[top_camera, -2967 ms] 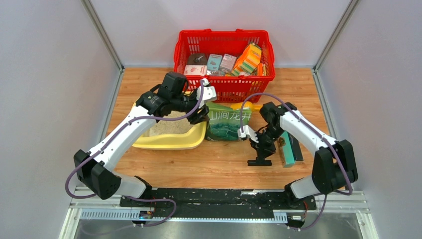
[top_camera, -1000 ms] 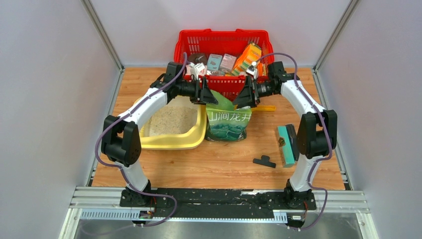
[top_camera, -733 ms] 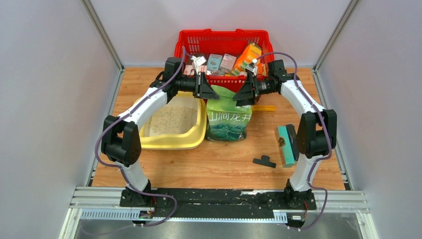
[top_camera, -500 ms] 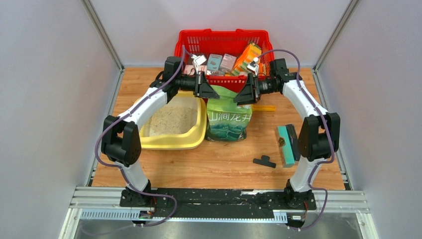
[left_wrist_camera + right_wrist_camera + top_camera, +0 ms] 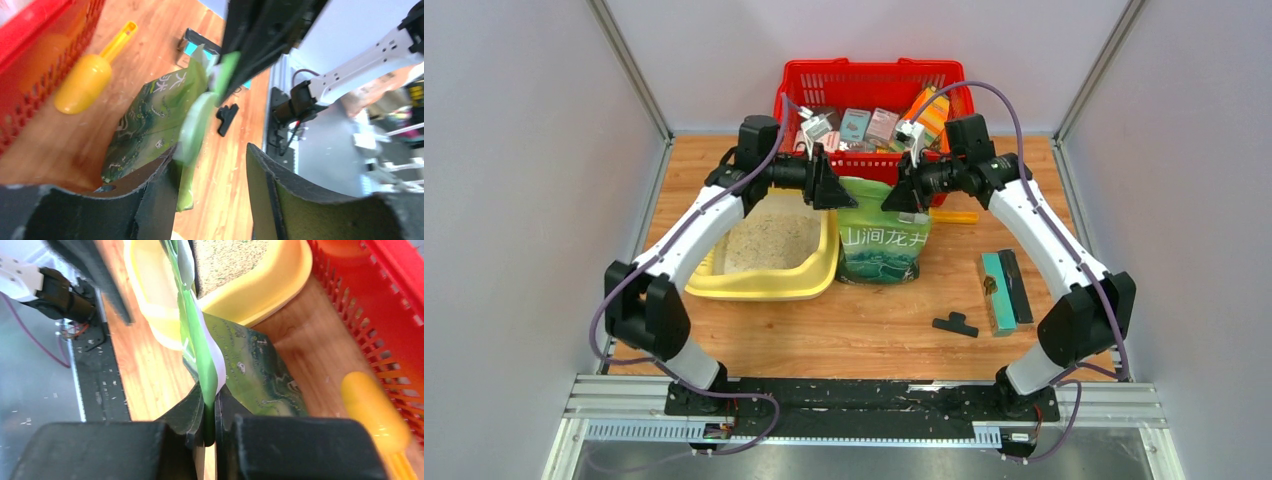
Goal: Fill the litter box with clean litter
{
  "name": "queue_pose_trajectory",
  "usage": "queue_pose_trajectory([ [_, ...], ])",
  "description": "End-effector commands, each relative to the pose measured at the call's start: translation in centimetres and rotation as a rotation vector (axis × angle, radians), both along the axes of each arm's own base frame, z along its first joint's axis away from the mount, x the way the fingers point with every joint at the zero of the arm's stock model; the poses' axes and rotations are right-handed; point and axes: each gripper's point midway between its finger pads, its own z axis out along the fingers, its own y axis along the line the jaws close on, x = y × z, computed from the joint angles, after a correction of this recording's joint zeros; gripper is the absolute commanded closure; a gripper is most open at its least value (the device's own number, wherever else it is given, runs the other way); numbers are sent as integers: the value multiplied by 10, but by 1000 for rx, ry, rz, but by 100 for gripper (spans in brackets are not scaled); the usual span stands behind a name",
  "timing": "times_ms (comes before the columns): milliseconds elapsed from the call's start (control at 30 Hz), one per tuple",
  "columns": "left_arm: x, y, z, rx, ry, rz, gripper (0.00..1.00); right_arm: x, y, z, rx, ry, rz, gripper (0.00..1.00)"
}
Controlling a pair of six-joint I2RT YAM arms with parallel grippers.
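The robot's right gripper pinches the bag's opening flat, so the left gripper will grip the bag's corner [image 5: 185, 199] by the litter box while the right gripper spreads the bag's opening.
The pale-yellow litter box [image 5: 769, 283] lies left of centre, with beige clean litter [image 5: 769, 240] in it. A green bag [image 5: 884, 245] with white characters stands upright just right of it. My right gripper [image 5: 896, 198] is shut on the bag's top edge; in the right wrist view [image 5: 209, 405] the green film is pinched between the jaws. My left gripper [image 5: 827, 190] is at the bag's top left corner. In the left wrist view it [image 5: 210, 152] is open, and the bag's edge [image 5: 192, 135] lies against one finger. The box [image 5: 270, 285] and litter [image 5: 225, 257] also show in the right wrist view.
A red mesh basket [image 5: 874, 75] of packages stands behind the bag. A yellow-orange scoop [image 5: 954, 216] lies right of the bag in front of the basket. A black clip [image 5: 955, 323] and a teal-and-black block [image 5: 1004, 290] lie at the front right.
Over three seconds both grippers came up to the bag's top from lower down. In the last half second both shifted slightly left, and the arms' elbows swung.
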Motion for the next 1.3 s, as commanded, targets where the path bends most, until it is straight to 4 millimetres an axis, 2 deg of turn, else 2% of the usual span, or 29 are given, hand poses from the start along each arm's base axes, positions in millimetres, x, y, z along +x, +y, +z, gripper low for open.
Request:
queue_pose_trajectory([
  [0, -21, 13, 23, 103, -509, -67, 41, 8, 4, 40, 3, -287, 23, 93],
  [67, -28, 14, 23, 137, -553, -106, 40, 0, 9, 44, -15, -362, 62, 94],
  [100, -27, 13, 30, 143, -619, -131, 40, -4, 11, 42, -24, -369, 76, 95],
  [133, -33, 10, 22, 162, -597, -165, 40, -6, 12, 41, -32, -389, 95, 95],
  [233, -38, 1, 14, 196, -649, -236, 41, -12, 17, 42, -29, -395, 115, 96],
  [400, -40, -11, 2, 258, -758, -302, 43, -15, 19, 51, -18, -417, 120, 97],
  [467, -40, -14, 1, 270, -770, -306, 51, -14, 18, 52, -24, -426, 118, 97],
  [500, -41, -14, 1, 268, -768, -308, 60, -15, 17, 52, -25, -431, 116, 96],
  [533, -41, -14, 1, 268, -762, -307, 65, -16, 16, 53, -26, -433, 113, 95],
  [567, -42, -14, 2, 271, -760, -307, 71, -15, 14, 51, -41, -434, 99, 93],
  [600, -43, -14, 3, 272, -761, -308, 80, -14, 11, 51, -51, -438, 86, 85],
  [633, -43, -11, 4, 277, -759, -305, 85, -14, 8, 54, -59, -449, 67, 79],
  [667, -44, -11, 5, 280, -764, -307, 89, -7, 0, 56, -77, -450, 19, 67],
  [700, -45, -9, 5, 283, -763, -305, 97, -5, -4, 60, -63, -418, -20, 47],
  [767, -47, -7, 9, 285, -767, -293, 100, 5, -20, 72, -35, -364, -101, 28],
  [800, -49, -6, 9, 286, -763, -289, 100, 10, -24, 84, -17, -356, -135, 24],
  [833, -50, -5, 11, 284, -761, -286, 100, 13, -28, 88, 1, -310, -178, 21],
  [933, -55, -7, 16, 255, -733, -277, 100, 23, -42, 85, -30, -225, -300, 16],
  [1067, -58, -10, 21, 222, -695, -251, 100, 31, -62, 52, -141, -94, -461, 15],
  [1267, -53, -13, 33, 193, -703, -201, 100, 18, -71, 12, -242, -2, -446, 15],
])
